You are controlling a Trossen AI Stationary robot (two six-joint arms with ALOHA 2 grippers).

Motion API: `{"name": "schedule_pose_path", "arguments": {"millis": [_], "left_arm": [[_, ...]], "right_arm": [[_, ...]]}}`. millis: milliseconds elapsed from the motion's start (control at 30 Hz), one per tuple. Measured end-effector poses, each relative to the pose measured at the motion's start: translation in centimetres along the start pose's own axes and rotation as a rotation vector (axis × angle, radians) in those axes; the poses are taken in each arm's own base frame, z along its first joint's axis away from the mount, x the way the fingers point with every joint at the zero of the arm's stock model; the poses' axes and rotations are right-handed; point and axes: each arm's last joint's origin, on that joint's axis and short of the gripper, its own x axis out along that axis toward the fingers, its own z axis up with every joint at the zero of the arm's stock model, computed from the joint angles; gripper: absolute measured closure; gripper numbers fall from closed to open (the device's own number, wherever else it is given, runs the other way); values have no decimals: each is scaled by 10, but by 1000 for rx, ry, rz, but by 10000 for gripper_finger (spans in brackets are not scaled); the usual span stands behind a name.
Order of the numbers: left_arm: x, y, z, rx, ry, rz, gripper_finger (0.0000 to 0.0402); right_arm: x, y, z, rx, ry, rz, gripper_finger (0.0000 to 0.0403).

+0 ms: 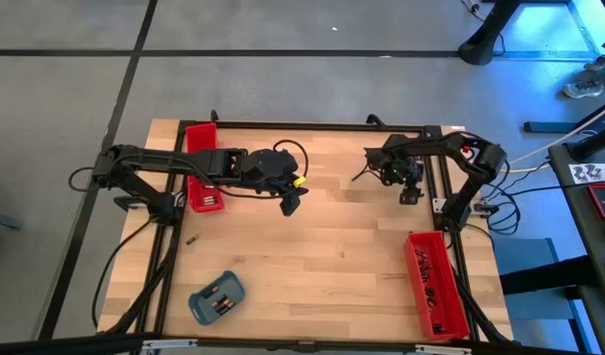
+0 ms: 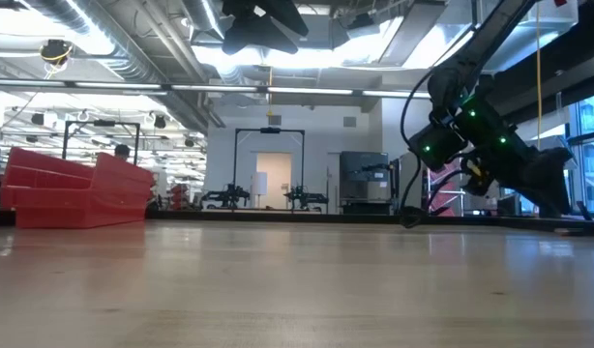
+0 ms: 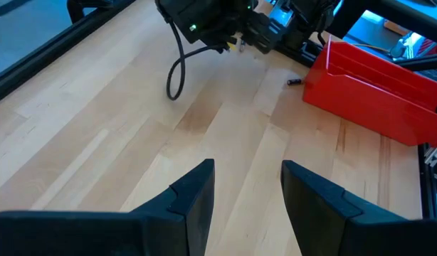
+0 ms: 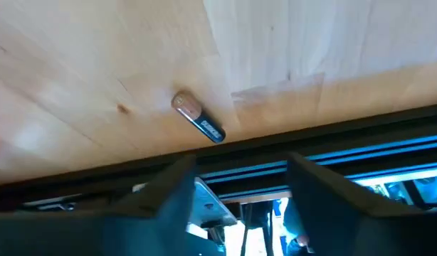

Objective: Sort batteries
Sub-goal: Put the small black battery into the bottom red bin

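The battery lies slanted beside the rail, beyond the open fingers of the robot's right gripper, so the robot should bring those fingers over it and pinch its dark end (image 4: 211,130).
A small battery (image 4: 198,117), coppery at one end and dark at the other, lies on its side on the wooden table close to the right edge rail. My right gripper (image 4: 240,186) hovers open just above it, fingers apart, touching nothing; the same gripper (image 1: 409,193) stands at the far right. That battery (image 3: 293,82) also shows in the left wrist view, beside the red tray. My left gripper (image 3: 247,192) hangs open and high over the table's middle (image 1: 291,202). Another battery (image 1: 193,239) lies alone at the left.
One long red tray (image 1: 204,170) stands at the far left under the left arm, another (image 1: 436,286) at the near right. A blue-grey rounded tray (image 1: 216,299) with a few batteries sits at the near left. A black frame rail (image 4: 325,135) borders the table.
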Motion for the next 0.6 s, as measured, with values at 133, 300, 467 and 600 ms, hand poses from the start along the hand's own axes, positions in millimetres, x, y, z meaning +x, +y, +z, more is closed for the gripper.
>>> {"name": "schedule_pose_path", "arguments": {"millis": [133,300,467,600], "left_arm": [[0,0,0,0,0,0,249],[0,0,0,0,0,0,249],[0,0,0,0,0,0,249],[0,0,0,0,0,0,249]], "right_arm": [[-2,7,4,-30,-14,-48,114],[0,16,15,-72,-24,-76,129],[13,20,21,-87,18,-55,178],[29,24,16,-95,67,-43,210]]}}
